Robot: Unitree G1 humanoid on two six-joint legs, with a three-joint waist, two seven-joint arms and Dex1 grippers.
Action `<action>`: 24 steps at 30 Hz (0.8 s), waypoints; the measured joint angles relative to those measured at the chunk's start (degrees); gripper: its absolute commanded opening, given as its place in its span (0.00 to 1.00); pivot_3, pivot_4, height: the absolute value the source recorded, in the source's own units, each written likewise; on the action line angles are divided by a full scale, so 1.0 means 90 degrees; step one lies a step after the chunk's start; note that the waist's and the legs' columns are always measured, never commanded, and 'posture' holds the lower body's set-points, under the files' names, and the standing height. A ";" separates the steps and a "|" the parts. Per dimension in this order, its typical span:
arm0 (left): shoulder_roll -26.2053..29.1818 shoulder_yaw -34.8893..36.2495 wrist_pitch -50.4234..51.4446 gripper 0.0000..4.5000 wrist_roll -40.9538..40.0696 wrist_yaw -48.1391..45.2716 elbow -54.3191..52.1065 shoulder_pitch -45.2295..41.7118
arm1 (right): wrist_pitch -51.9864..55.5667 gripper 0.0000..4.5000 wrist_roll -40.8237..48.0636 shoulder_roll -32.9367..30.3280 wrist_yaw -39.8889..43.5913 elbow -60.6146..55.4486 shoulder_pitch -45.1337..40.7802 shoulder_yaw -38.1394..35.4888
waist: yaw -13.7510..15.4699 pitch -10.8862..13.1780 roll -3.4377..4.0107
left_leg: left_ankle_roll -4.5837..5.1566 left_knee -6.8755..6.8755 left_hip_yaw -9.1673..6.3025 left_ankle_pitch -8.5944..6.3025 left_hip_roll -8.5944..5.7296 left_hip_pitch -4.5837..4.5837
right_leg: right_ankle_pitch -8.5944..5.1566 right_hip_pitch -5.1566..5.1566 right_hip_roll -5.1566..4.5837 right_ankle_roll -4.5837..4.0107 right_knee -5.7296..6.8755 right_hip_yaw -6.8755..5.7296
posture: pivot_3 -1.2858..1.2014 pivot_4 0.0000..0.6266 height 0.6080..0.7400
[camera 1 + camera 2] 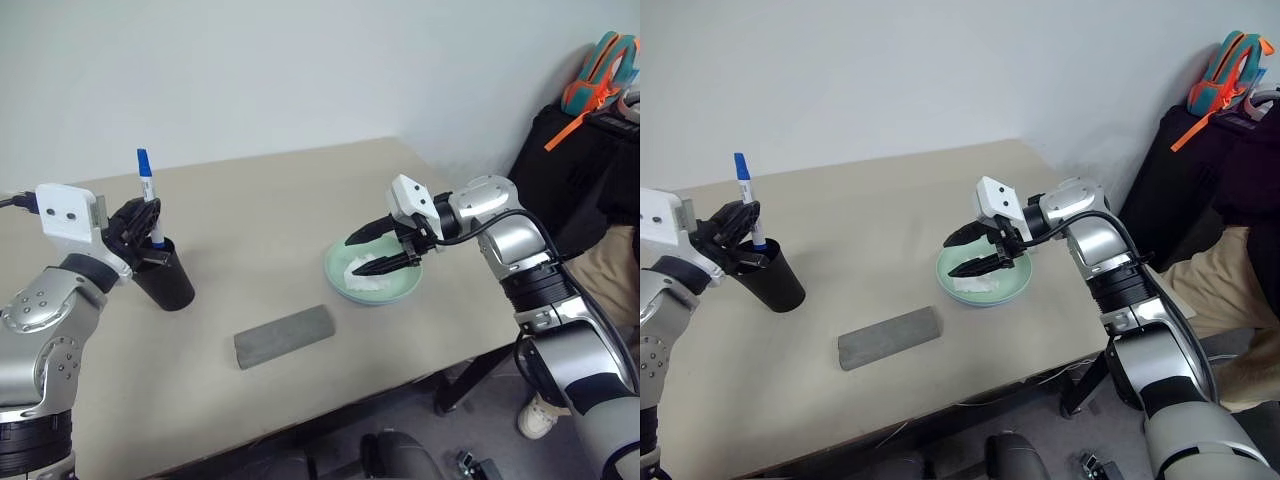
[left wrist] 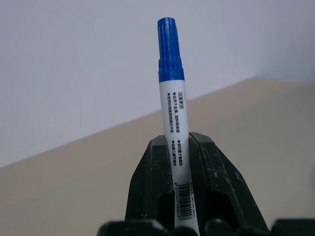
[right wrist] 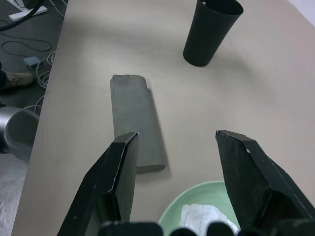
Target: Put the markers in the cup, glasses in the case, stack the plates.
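I should let go of the blue-capped marker with my left gripper so it falls inside the black cup (image 1: 163, 275) just below it.
My left gripper (image 1: 148, 232) is shut on a marker (image 1: 146, 185) with a white barrel and a blue cap. It holds the marker upright, cap on top, just above the black cup (image 1: 168, 280) at the table's left. In the left wrist view the marker (image 2: 173, 113) stands between the two black fingers. My right gripper (image 1: 352, 256) hangs open over the mint green plate (image 1: 402, 292), nothing between its fingers. The grey case (image 1: 284, 336) lies shut near the table's front edge, between cup and plate. The glasses are out of view.
A crumpled white tissue (image 1: 372, 280) lies in the green plate. A black bag (image 1: 570, 170) with an orange and teal thing on top stands off the table's right end. A person's leg and shoe (image 1: 540, 415) are on the floor there.
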 measured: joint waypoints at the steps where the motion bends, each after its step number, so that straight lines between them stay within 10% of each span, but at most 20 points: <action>1: -0.0036 0.0019 -0.0066 0.02 0.0110 -0.0059 0.0000 0.0092 | 0.0003 0.60 0.0000 -0.0001 -0.0002 -0.0001 0.0002 0.0000 | -0.0001 0.0000 0.0000 | 0.0000 0.0000 0.0000 0.0000 0.0001 0.0000 | 0.0000 -0.0001 0.0000 0.0000 0.0000 -0.0001 | 0.52 0.00 0.99; 24: -0.0687 0.0269 -0.1061 0.02 0.1278 -0.0315 0.0756 0.0141 | 0.0006 0.60 0.0000 -0.0007 -0.0004 0.0000 0.0004 0.0000 | -0.0001 -0.0001 -0.0001 | 0.0002 -0.0001 -0.0001 -0.0001 0.0006 -0.0001 | 0.0001 -0.0002 0.0002 0.0001 0.0000 -0.0005 | 0.52 0.00 0.99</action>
